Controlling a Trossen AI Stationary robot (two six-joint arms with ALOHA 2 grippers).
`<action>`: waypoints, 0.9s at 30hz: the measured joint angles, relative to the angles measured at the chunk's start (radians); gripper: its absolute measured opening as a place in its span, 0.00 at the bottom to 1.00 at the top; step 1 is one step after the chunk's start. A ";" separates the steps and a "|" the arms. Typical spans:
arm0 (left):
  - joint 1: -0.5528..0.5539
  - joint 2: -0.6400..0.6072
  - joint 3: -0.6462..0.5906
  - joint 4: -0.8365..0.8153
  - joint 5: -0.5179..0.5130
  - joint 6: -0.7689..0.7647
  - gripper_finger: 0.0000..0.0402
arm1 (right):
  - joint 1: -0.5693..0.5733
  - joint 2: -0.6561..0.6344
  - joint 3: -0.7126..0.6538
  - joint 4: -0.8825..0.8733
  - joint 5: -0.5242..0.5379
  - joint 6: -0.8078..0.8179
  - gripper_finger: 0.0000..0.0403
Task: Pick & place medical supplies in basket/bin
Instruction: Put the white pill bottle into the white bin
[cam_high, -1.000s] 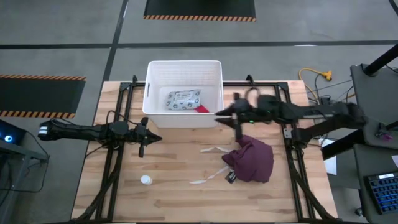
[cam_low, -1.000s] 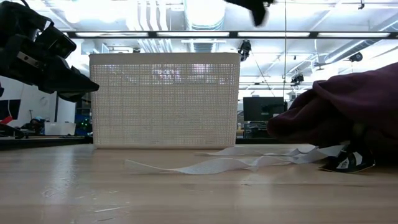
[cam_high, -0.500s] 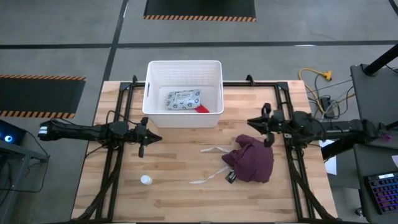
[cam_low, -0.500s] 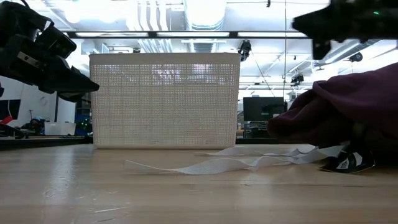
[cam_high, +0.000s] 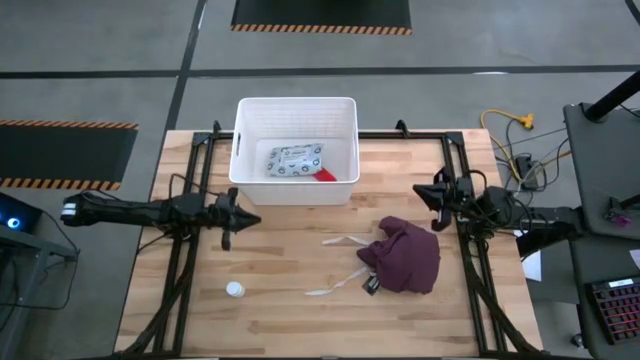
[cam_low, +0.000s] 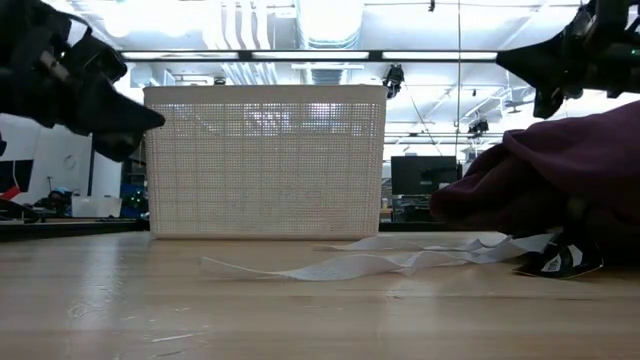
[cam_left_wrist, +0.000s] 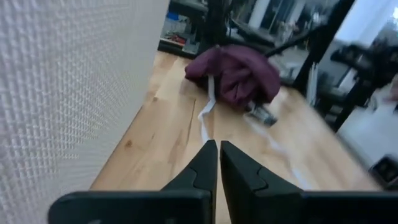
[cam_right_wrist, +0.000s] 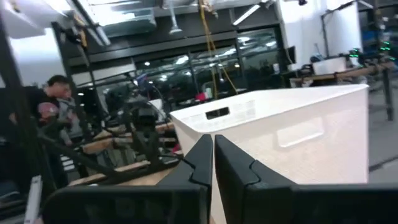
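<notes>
Next, my left gripper goes to the upper sides (cam_high: 235, 288) of the small white round piece on the table and closes there.
The white ribbed basket (cam_high: 243, 150) stands at the table's far middle. The grey-green dotted packet (cam_high: 293, 160) and the red roll (cam_high: 325, 174) lie inside it. A small white round piece (cam_high: 234, 289) sits on the table near the left front. It is a short white cylinder. My left gripper (cam_high: 250, 221) hovers shut near the basket's near-left corner, pointing right, its fingers (cam_left_wrist: 219, 163) closed together. My right gripper (cam_high: 423, 193) hangs shut over the table's right side, pointing at the basket (cam_right_wrist: 280, 137), with its fingers (cam_right_wrist: 213, 149) closed on nothing.
A crumpled maroon cloth (cam_high: 406, 256) with white straps (cam_high: 340, 268) lies right of centre, near my right gripper. Black rails run along both sides of the table. Bare wood lies between the round piece and the cloth. A person shows in the room beyond the table.
My right gripper has drawn back from the basket's near right corner toward the table's right edge, staying above the table. My left gripper has risen a little. The items in the basket and on the table have not moved.
</notes>
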 joint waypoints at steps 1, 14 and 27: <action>0.000 0.000 0.010 0.005 0.000 -0.028 0.02 | 0.000 0.005 0.000 -0.002 0.009 0.000 0.02; 0.000 0.092 0.322 -0.107 0.079 -0.061 0.46 | 0.000 0.066 0.001 -0.007 0.068 0.030 0.02; -0.019 0.429 0.796 -0.747 0.267 -0.126 0.51 | 0.000 0.076 0.002 -0.007 0.067 -0.012 0.02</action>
